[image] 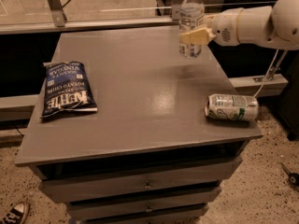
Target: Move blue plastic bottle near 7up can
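The robot's gripper will release the clear plastic bottle on the grey table point(212, 86) just behind the 7up can.
The plastic bottle point(191, 17) is clear with a white cap and a printed label. It stands upright, held just above the far right part of the grey table point(135, 97). My gripper point(195, 35) reaches in from the right and is shut on the bottle's lower half. The 7up can point(231, 108) lies on its side near the table's right front corner, well in front of the bottle and apart from it.
A dark blue bag of potato chips point(67, 88) lies flat on the left side of the table. Drawers point(140, 185) sit below the tabletop. A metal rail and frame point(56, 8) run behind the table. A shoe point(14, 213) shows at bottom left.
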You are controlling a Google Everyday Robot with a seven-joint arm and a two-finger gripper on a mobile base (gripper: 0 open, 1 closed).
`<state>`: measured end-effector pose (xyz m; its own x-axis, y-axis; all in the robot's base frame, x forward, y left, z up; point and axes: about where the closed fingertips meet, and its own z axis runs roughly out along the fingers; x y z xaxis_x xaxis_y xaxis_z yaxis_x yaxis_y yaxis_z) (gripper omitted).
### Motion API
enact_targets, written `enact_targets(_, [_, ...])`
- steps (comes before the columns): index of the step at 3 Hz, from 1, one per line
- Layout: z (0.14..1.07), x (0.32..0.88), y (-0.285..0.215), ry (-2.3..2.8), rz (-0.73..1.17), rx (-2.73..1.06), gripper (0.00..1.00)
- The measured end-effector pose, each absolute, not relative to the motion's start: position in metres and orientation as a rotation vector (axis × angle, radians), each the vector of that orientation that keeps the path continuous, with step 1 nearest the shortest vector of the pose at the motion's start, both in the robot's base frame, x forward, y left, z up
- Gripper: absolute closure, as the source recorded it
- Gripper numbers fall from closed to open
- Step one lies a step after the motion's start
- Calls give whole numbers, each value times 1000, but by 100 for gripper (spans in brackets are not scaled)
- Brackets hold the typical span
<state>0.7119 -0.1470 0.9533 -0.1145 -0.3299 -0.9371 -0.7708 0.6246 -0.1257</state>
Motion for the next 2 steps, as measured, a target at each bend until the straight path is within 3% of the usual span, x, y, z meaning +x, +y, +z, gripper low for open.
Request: enact_targets(2, [929,682,-207,1750,503,-920,100])
